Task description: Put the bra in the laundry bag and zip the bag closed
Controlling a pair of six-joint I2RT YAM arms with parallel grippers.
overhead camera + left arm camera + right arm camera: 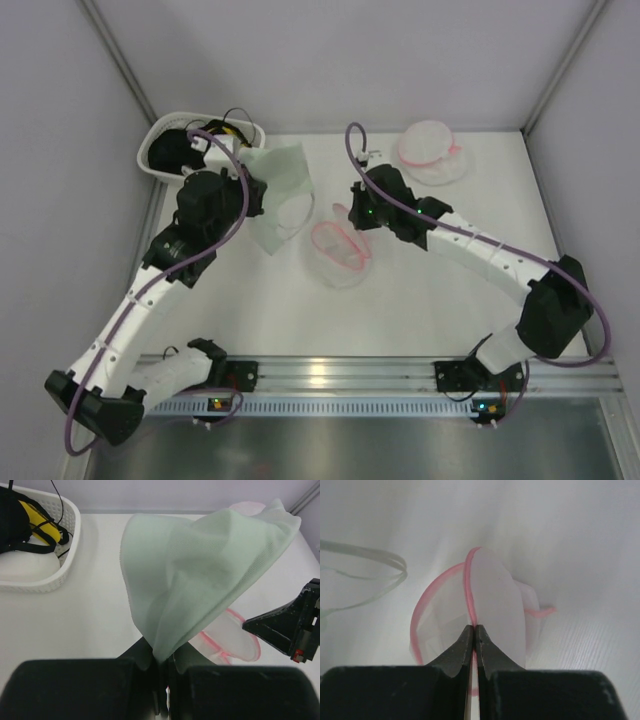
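Note:
Next, I let go of the bra with my left gripper inside the open laundry bag (363, 241) (247, 642) in the middle of the table, under the bag rim that my right gripper lifts.
The bra (282, 178) is a pale greenish-white fabric garment hanging above the table, with my left gripper (260, 195) shut on its upper edge. In the left wrist view the bra (200, 570) drapes up from the pinched fingertips of my left gripper (162, 661). The laundry bag (342, 256), a round white mesh pouch with a pink zipper rim, lies mid-table just right of the bra. My right gripper (350, 222) is shut on its far rim. In the right wrist view my right gripper (473, 630) pinches the pink zipper rim (468, 587), lifting one side of the laundry bag (495, 605).
A white plastic basket (160, 135) holding a black tangle with yellow bits sits at the back left corner. A second mesh pouch with pink trim (432, 152) lies at the back right. Grey walls close in both sides. The bra's thin strap (370, 575) loops left of the bag.

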